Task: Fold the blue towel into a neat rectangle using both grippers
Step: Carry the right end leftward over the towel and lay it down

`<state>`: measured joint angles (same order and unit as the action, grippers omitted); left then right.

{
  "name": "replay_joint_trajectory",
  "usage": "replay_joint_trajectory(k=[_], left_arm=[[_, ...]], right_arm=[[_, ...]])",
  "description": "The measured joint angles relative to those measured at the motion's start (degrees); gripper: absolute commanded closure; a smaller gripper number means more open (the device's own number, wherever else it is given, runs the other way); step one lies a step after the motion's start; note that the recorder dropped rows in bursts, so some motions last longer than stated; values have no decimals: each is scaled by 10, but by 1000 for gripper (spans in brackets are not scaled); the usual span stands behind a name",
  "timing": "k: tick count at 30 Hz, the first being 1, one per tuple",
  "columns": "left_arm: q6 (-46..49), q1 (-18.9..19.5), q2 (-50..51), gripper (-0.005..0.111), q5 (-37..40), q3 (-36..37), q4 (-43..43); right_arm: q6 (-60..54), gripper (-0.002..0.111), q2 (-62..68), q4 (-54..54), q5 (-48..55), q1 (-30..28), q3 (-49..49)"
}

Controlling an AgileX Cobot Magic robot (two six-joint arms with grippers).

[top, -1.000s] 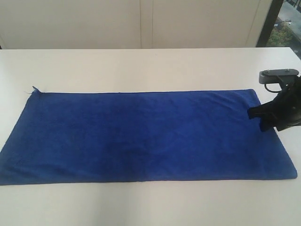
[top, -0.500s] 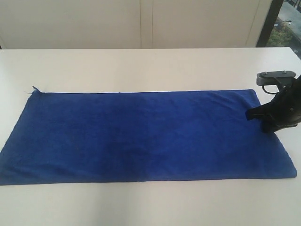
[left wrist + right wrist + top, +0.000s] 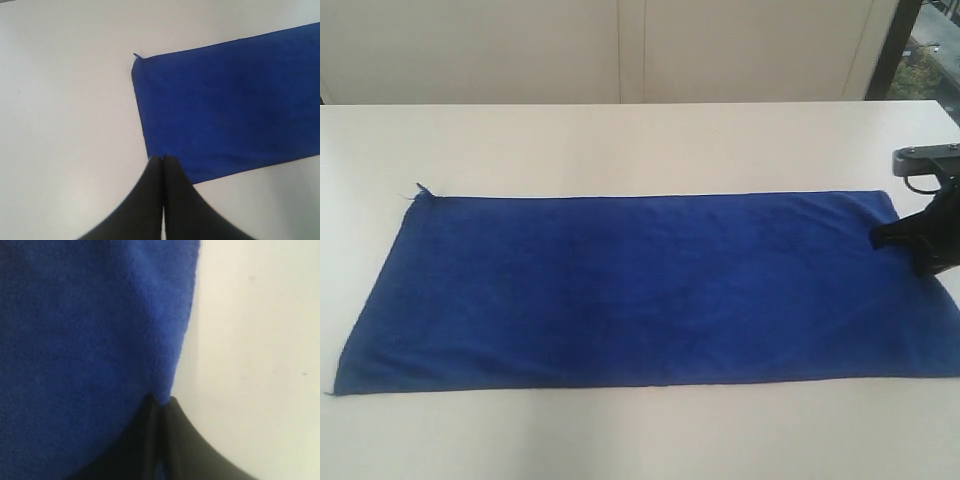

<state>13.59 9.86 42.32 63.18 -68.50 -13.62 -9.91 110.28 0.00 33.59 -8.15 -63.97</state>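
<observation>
My right gripper will release the short edge that it is holding on the blue towel point(image 3: 470, 247), close to the towel's thread tag.
The blue towel point(image 3: 640, 285) lies flat and spread full length on the white table point(image 3: 620, 140), with a loose thread tag point(image 3: 418, 188) at its far left corner. My right gripper point(image 3: 878, 240) sits at the towel's right short edge, shut on that edge. In the right wrist view the blue towel point(image 3: 90, 340) runs in between the closed fingers of the right gripper point(image 3: 161, 402). My left gripper point(image 3: 163, 158) is shut and holds nothing. It hovers over the blue towel point(image 3: 230, 100) close to the end that carries the thread tag point(image 3: 135, 55). The exterior view does not show it.
Bare white table surrounds the towel on all sides. Pale wall panels point(image 3: 620, 50) stand behind the table's far edge. A dark window frame point(image 3: 888, 50) is at the back right. The towel's right end reaches the edge of the exterior view.
The right gripper has closed on the towel's right edge and moved right, dragging the whole towel right with it; the tagged left corner has shifted right too.
</observation>
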Motion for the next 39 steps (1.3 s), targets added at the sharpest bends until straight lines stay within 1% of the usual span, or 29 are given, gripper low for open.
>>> replay_joint_trajectory(k=[7,8,13,16,18,23,26,28,31,32,33,34,35,36,38,39], left_arm=[[0,0,0,107,0,0,0],[0,0,0,107,0,0,0],[0,0,0,107,0,0,0],[0,0,0,107,0,0,0],[0,0,0,107,0,0,0],[0,0,0,107,0,0,0],[0,0,0,107,0,0,0],[0,0,0,107,0,0,0],[0,0,0,107,0,0,0],[0,0,0,107,0,0,0],[0,0,0,107,0,0,0],[0,0,0,107,0,0,0],[0,0,0,107,0,0,0],[0,0,0,107,0,0,0],[0,0,0,107,0,0,0],[0,0,0,107,0,0,0]], right_arm=[[21,108,0,-50,18,-64,-18],[22,108,0,-54,21,-83,-23],[24,108,-13,-61,29,-107,-27],[24,108,-35,-60,31,-109,-27],[24,108,-61,-52,39,-99,-27],[24,108,-116,-39,57,-46,-27],[24,108,-162,-34,86,38,-33],[24,108,-174,-19,118,96,-57],[24,108,-171,8,160,211,-108],[24,108,-168,12,166,234,-120],[23,108,-149,24,176,302,-159],[23,108,-132,40,177,341,-184],[23,108,-117,54,176,366,-201],[23,108,-80,77,165,413,-236],[23,108,-20,91,150,464,-282],[23,108,4,92,150,478,-300]])
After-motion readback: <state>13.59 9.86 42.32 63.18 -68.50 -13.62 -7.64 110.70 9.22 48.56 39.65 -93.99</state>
